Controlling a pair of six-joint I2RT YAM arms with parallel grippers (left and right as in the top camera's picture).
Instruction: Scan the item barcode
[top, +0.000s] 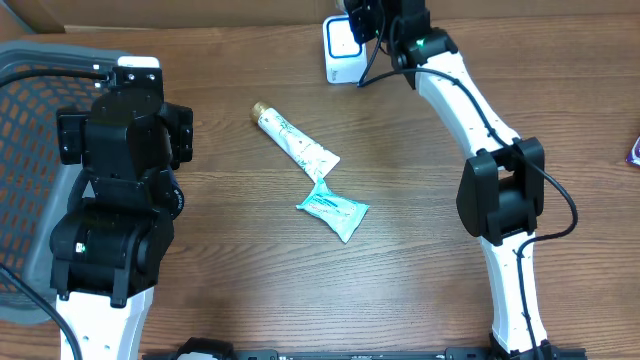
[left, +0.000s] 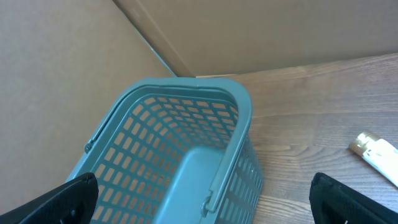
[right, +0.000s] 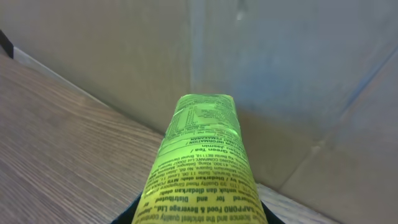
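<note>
The item, now held out toward a cardboard wall, will be released by my right gripper on the bare wood (top: 617, 161) next to the purple object.
The item (right: 202, 149) is a can-shaped drink container with printed text, glowing bright green in the right wrist view. My right gripper (right: 200, 218) is shut on its lower part, dark fingers (right: 132, 213) on either side, holding it out toward a cardboard wall. No barcode shows on the visible face. In the overhead view the right gripper (top: 368, 22) reaches to the table's far edge, right beside a white scanner box (top: 342, 50); the item is hidden there. My left gripper (left: 202, 208) hangs open above the basket, holding nothing.
A grey-teal mesh basket (top: 22, 70) stands at the left under the left arm (top: 120, 150), its rim (left: 186, 90) seen close up. A white tube (top: 295, 145) and a teal packet (top: 333, 210) lie mid-table. A purple object (top: 634, 150) shows at the right edge.
</note>
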